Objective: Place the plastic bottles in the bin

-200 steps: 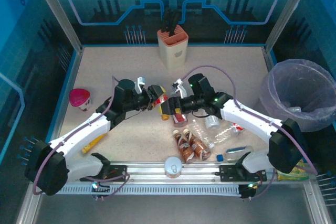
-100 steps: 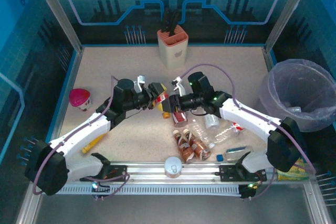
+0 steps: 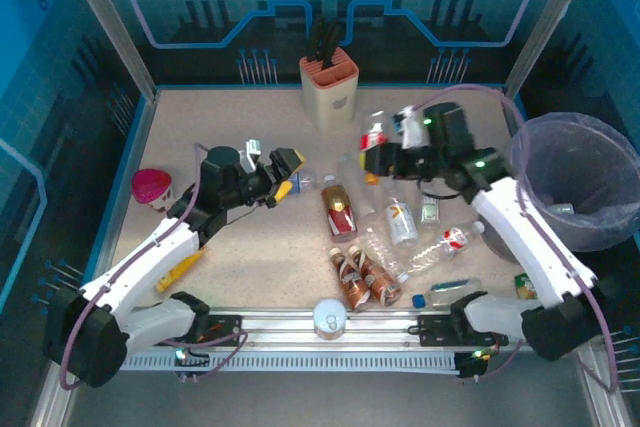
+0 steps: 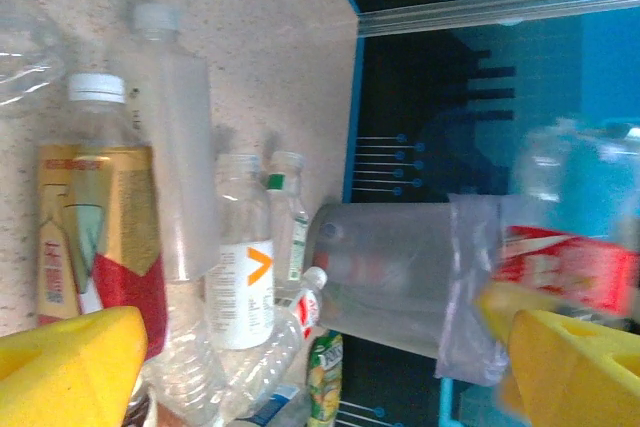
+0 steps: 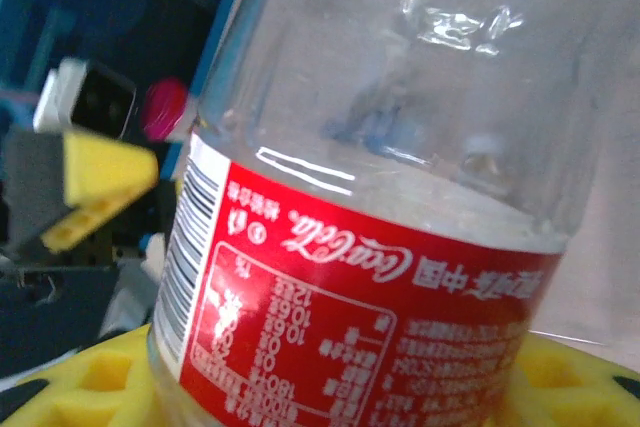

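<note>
I need to lower the clear bottle with my right gripper and let go of it inside the bag-lined bin [image 3: 541, 190], toward the side that is nearest the table.
My right gripper [image 3: 388, 158] is shut on a clear bottle with a red Coca-Cola label [image 3: 375, 140] [image 5: 370, 287], held above the table right of centre; yellow pads [image 5: 90, 387] press its sides. My left gripper [image 3: 287, 173] [image 4: 320, 387] stands open with nothing between its fingers, left of the bottle heap. On the table lie a red-gold bottle [image 3: 340, 209] [image 4: 95, 227], a white-labelled clear one [image 3: 400, 219] [image 4: 245, 267], two brown ones [image 3: 365, 279], a red-labelled clear one [image 3: 447, 244] and a blue-labelled one [image 3: 450, 290]. The bag-lined bin [image 3: 575, 182] [image 4: 400, 277] stands at the far right.
A beige knife block [image 3: 330, 87] stands at the back centre. A pink-lidded cup [image 3: 152, 187] sits at the left edge, a yellow object [image 3: 180, 269] under the left arm, a silver can [image 3: 330, 317] by the front rail. A green and yellow packet [image 3: 525, 284] [image 4: 325, 377] lies near the bin.
The left gripper opened, let go of the red-labelled bottle and drew back left. The right gripper closed on that bottle and carried it up and to the right, toward the bin.
</note>
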`<action>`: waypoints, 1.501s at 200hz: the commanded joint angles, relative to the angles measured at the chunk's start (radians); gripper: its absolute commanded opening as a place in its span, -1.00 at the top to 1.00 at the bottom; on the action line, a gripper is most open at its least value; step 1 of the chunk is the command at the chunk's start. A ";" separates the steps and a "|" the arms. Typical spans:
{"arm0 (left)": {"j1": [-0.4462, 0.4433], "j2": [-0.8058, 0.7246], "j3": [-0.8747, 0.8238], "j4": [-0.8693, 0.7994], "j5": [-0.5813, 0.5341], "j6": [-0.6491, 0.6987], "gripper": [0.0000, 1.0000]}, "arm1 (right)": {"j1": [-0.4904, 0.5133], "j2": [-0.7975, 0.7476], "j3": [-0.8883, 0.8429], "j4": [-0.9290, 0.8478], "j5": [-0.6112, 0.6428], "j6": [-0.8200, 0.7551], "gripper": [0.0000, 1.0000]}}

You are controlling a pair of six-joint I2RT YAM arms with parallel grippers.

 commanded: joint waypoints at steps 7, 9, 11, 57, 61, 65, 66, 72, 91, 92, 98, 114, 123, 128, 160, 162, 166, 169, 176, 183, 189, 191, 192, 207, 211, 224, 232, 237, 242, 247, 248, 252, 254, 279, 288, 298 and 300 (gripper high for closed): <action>0.009 0.050 0.044 -0.140 -0.048 0.058 -0.83 | -0.161 -0.047 0.167 -0.343 0.227 -0.131 0.33; 0.009 0.053 0.044 -0.141 -0.050 0.058 -0.81 | -0.175 -0.047 0.178 -0.353 0.236 -0.137 0.35; 0.008 0.055 0.044 -0.142 -0.053 0.058 -0.80 | -0.192 -0.047 0.187 -0.362 0.244 -0.141 0.36; 0.007 0.125 0.046 -0.134 -0.062 0.062 -0.76 | -0.662 -0.057 0.304 -0.408 0.115 -0.172 1.00; 0.007 0.129 0.046 -0.136 -0.063 0.063 -0.75 | -0.695 -0.054 0.313 -0.416 0.110 -0.172 1.00; 0.007 0.131 0.046 -0.140 -0.065 0.066 -0.75 | -0.728 -0.052 0.322 -0.421 0.111 -0.173 1.00; 0.007 0.131 0.046 -0.141 -0.067 0.066 -0.75 | -0.737 -0.051 0.323 -0.421 0.113 -0.172 1.00; 0.007 0.133 0.046 -0.146 -0.076 0.072 -0.75 | -0.780 -0.047 0.330 -0.424 0.122 -0.170 1.00; 0.009 0.147 0.055 -0.178 -0.105 0.095 -0.73 | -0.910 -0.018 0.356 -0.448 0.140 -0.172 1.00; 0.009 0.148 0.056 -0.180 -0.107 0.096 -0.73 | -0.915 -0.016 0.357 -0.449 0.142 -0.172 1.00; 0.009 0.154 0.063 -0.188 -0.111 0.101 -0.73 | -0.951 -0.002 0.367 -0.462 0.153 -0.172 1.00; 0.009 0.176 0.078 -0.205 -0.113 0.107 -0.73 | -1.028 0.022 0.364 -0.467 0.171 -0.172 1.00; 0.009 0.187 0.084 -0.207 -0.115 0.109 -0.73 | -1.065 0.040 0.355 -0.468 0.171 -0.170 1.00; 0.009 0.194 0.086 -0.209 -0.117 0.107 -0.73 | -1.081 0.052 0.352 -0.469 0.174 -0.168 1.00; 0.010 0.229 0.099 -0.208 -0.130 0.107 -0.72 | -1.118 0.109 0.295 -0.423 0.218 -0.137 1.00; 0.011 0.231 0.099 -0.208 -0.131 0.106 -0.72 | -1.118 0.111 0.291 -0.419 0.217 -0.135 1.00; 0.009 0.235 0.100 -0.209 -0.131 0.106 -0.72 | -1.115 0.116 0.284 -0.412 0.218 -0.130 1.00; 0.010 0.238 0.100 -0.207 -0.132 0.106 -0.71 | -1.113 0.118 0.276 -0.407 0.221 -0.129 1.00; 0.010 0.247 0.098 -0.204 -0.131 0.103 -0.71 | -1.104 0.124 0.260 -0.394 0.235 -0.123 1.00; 0.009 0.253 0.097 -0.199 -0.129 0.098 -0.71 | -1.098 0.130 0.244 -0.383 0.253 -0.119 1.00; 0.009 0.258 0.096 -0.192 -0.127 0.094 -0.71 | -1.090 0.137 0.230 -0.374 0.264 -0.117 1.00; 0.009 0.260 0.095 -0.189 -0.126 0.093 -0.71 | -1.089 0.139 0.226 -0.371 0.268 -0.116 1.00; 0.009 0.260 0.094 -0.189 -0.126 0.092 -0.71 | -1.087 0.141 0.224 -0.370 0.270 -0.116 1.00; 0.009 0.268 0.091 -0.181 -0.125 0.087 -0.70 | -1.068 0.166 0.203 -0.362 0.304 -0.113 1.00; 0.008 0.268 0.090 -0.180 -0.125 0.087 -0.70 | -1.062 0.169 0.197 -0.357 0.313 -0.113 1.00; 0.008 0.270 0.087 -0.178 -0.128 0.093 -0.70 | -1.046 0.184 0.168 -0.337 0.333 -0.106 1.00; 0.010 0.271 0.085 -0.177 -0.134 0.099 -0.70 | -1.040 0.186 0.140 -0.313 0.333 -0.099 1.00; 0.009 0.271 0.085 -0.177 -0.139 0.101 -0.70 | -1.035 0.188 0.121 -0.298 0.335 -0.095 1.00; 0.010 0.274 0.085 -0.175 -0.145 0.102 -0.70 | -1.030 0.189 0.105 -0.285 0.337 -0.091 1.00; 0.009 0.277 0.085 -0.172 -0.148 0.104 -0.70 | -1.025 0.192 0.092 -0.276 0.340 -0.087 1.00; 0.009 0.278 0.086 -0.170 -0.148 0.105 -0.71 | -1.023 0.193 0.090 -0.273 0.341 -0.086 1.00; 0.010 0.281 0.085 -0.166 -0.148 0.104 -0.71 | -1.017 0.195 0.079 -0.265 0.342 -0.083 1.00; 0.010 0.283 0.085 -0.165 -0.148 0.103 -0.71 | -1.015 0.197 0.074 -0.261 0.342 -0.083 1.00; 0.010 0.310 0.097 -0.151 -0.141 0.102 -0.74 | -0.983 0.230 0.036 -0.216 0.367 -0.080 0.77; 0.009 0.316 0.099 -0.148 -0.143 0.103 -0.76 | -0.980 0.241 0.030 -0.209 0.364 -0.076 0.60; 0.009 0.317 0.096 -0.144 -0.151 0.100 -0.77 | -0.978 0.251 0.024 -0.204 0.360 -0.075 0.16; 0.010 0.317 0.094 -0.143 -0.154 0.099 -0.77 | -0.978 0.251 0.024 -0.202 0.359 -0.074 0.06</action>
